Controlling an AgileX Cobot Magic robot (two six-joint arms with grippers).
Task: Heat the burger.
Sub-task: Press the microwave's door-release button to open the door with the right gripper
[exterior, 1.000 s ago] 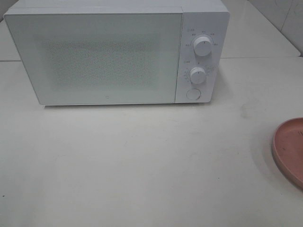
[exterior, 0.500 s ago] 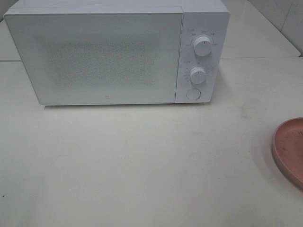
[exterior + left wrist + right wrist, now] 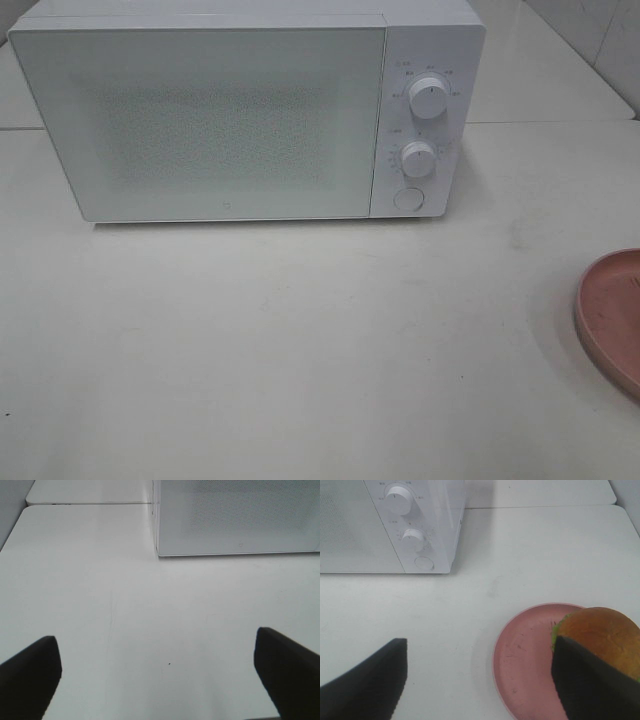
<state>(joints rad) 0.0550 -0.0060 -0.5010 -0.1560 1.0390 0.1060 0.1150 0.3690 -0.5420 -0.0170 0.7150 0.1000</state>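
The next move for my right gripper is to go to the microwave and close its empty fingers just in front of the microwave's round button (image 3: 409, 199) (image 3: 424, 563).
The burger (image 3: 600, 635), a domed orange-tan bun with a green edge, rests on a pink plate (image 3: 525, 665) in the right wrist view, partly behind one dark finger. My right gripper (image 3: 480, 680) hangs open above the table, its fingers (image 3: 365, 680) wide apart with nothing between them. The white microwave (image 3: 230, 120) stands at the back with its door shut. My left gripper (image 3: 160, 680) is open over bare table in front of the microwave (image 3: 235, 517). Neither arm shows in the exterior high view, where only the plate's rim (image 3: 590, 320) appears.
The microwave panel carries two knobs (image 3: 428, 97) (image 3: 417, 159) and a round button (image 3: 407, 198). The white table (image 3: 300, 350) spreads in front; a seam and a second tabletop lie behind the microwave.
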